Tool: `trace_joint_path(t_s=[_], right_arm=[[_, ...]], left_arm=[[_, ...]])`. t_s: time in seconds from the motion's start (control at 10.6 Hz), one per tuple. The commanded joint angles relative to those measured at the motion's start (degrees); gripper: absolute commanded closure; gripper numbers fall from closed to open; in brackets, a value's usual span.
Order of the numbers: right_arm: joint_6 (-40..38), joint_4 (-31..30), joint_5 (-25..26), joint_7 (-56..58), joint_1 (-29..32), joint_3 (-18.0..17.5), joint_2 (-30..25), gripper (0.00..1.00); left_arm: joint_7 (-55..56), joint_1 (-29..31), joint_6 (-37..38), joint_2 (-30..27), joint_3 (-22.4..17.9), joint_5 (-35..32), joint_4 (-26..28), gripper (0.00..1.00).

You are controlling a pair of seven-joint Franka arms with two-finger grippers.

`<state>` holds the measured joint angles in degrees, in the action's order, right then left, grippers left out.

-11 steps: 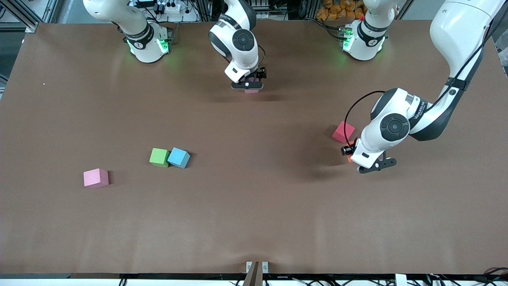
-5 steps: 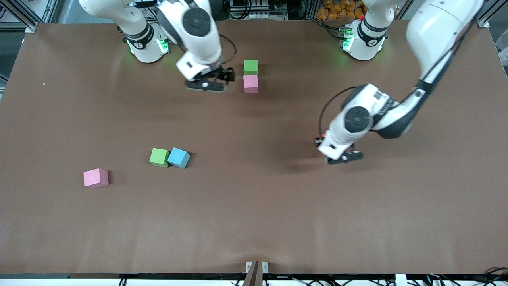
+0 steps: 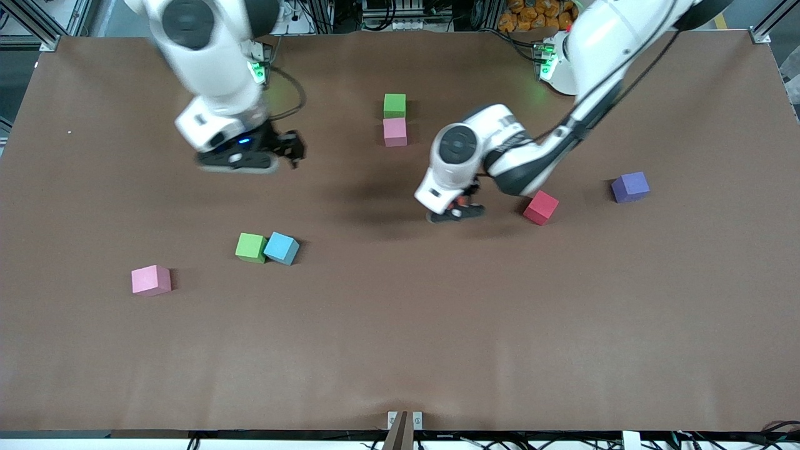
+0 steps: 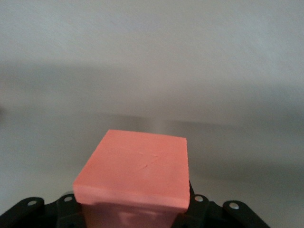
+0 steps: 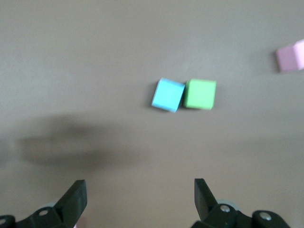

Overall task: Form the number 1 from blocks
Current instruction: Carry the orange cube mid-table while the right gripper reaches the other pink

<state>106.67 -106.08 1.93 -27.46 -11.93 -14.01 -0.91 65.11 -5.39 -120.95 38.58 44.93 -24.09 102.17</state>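
Note:
Next, my left gripper lets go of the orange block on the front camera's side of the middle pair's light pink block (image 3: pixel 395 157).
My left gripper (image 3: pixel 455 211) is shut on an orange block (image 4: pixel 135 171) and hangs over bare table between the red block (image 3: pixel 541 207) and the middle pair. That pair is a green block (image 3: pixel 394 105) touching a light pink block (image 3: pixel 395 132), which lies nearer to the front camera. My right gripper (image 3: pixel 240 164) is open and holds nothing, over bare table toward the right arm's end. Below it lie another green block (image 5: pixel 200 94) and a blue block (image 5: pixel 167 95), touching. A second light pink block (image 3: pixel 150 279) lies alone. A purple block (image 3: pixel 630 187) sits toward the left arm's end.
The brown table (image 3: pixel 400 350) has wide bare room along the edge nearest the front camera. Both arm bases stand along the edge farthest from that camera.
My right gripper has left the light pink block beside the green one and swung toward its own end. My left gripper carried the orange block from beside the red block toward the middle.

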Motion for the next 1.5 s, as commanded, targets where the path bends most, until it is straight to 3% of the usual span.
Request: trace_joint_path(t_s=[0.0, 0.19, 0.38, 0.56, 0.94, 1.22, 1.41], right_arm=[[-0.60, 4.90, 0.88, 10.53, 3.66, 3.52, 1.26, 0.00], [3.43, 5.71, 0.26, 17.67, 6.37, 7.49, 4.67, 0.00], [6.00, 7.10, -2.62, 23.21, 9.89, 9.77, 8.19, 0.00], [6.18, 7.82, -4.04, 25.94, 16.28, 9.96, 11.79, 0.00], [10.39, 7.91, -3.34, 49.65, 27.20, 8.48, 19.09, 0.00], [13.90, 7.99, 1.57, 54.77, 28.36, 7.86, 24.71, 0.00], [17.50, 7.99, 2.28, 58.99, 27.93, 7.94, 27.36, 0.00]], left_arm=[[1.06, -6.79, 0.45, 5.70, -1.69, 1.67, -5.65, 1.00], [2.56, -13.04, 0.54, 7.82, -5.98, 5.25, -7.77, 1.00], [2.91, -15.96, 0.54, 7.83, -6.09, 8.70, -7.95, 1.00], [4.32, -18.07, 0.54, 8.09, -6.17, 9.15, -7.87, 1.00], [7.21, -20.09, 0.54, 10.02, -6.17, 9.41, -7.69, 1.00], [8.28, -22.64, 0.54, 10.20, -7.93, 10.11, -7.60, 1.00], [8.37, -23.17, 0.54, 10.55, -8.02, 11.08, -7.51, 1.00]])
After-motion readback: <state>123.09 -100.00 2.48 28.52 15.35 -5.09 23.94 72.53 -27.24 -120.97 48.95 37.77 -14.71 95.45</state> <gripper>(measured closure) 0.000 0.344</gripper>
